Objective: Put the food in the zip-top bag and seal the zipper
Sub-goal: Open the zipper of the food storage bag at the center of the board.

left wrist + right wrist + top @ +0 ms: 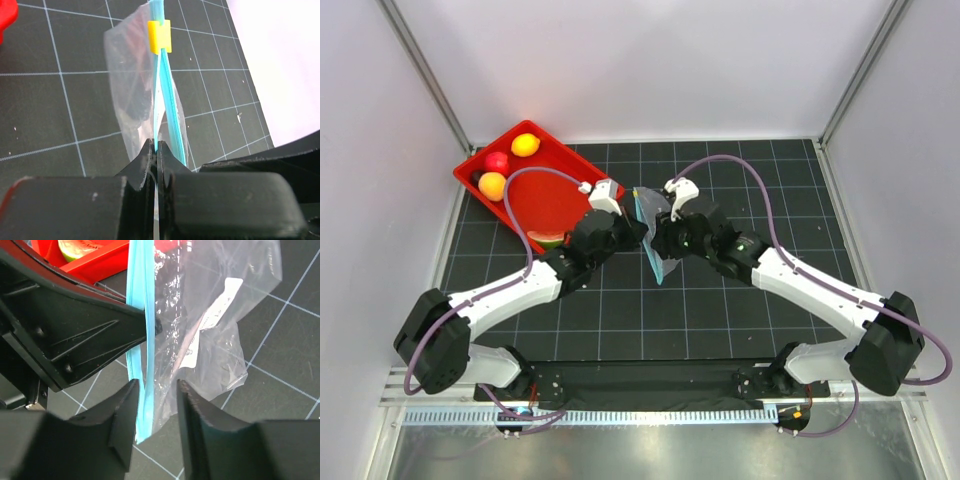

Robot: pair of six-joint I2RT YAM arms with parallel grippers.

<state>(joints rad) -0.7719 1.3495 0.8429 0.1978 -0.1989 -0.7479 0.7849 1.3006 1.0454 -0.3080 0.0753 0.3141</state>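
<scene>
I need to use my right gripper to pinch only the zipper piece free of my left gripper (149, 357), because both teal zipper pieces run together into that right gripper's open fingers.
The zip-top bag (652, 232) is held upright over the mat between both arms. My left gripper (156, 145) is shut on its teal zipper (167, 115), below a yellow slider (159, 36). My right gripper (156, 390) is open, its jaws standing apart on either side of the zipper's (139, 330) lower end and the clear plastic (225, 330). The bag looks empty apart from its white label (215, 315). The food lies in the red tray: lemon (525, 144), apple (497, 162), orange ball (492, 185), a dark fruit (477, 176) and a watermelon wedge (548, 240).
The red tray (545, 195) sits at the back left of the gridded black mat, close behind my left arm. Its corner shows in the right wrist view (100, 262) beside the watermelon wedge (80, 249). White walls enclose the table on three sides.
</scene>
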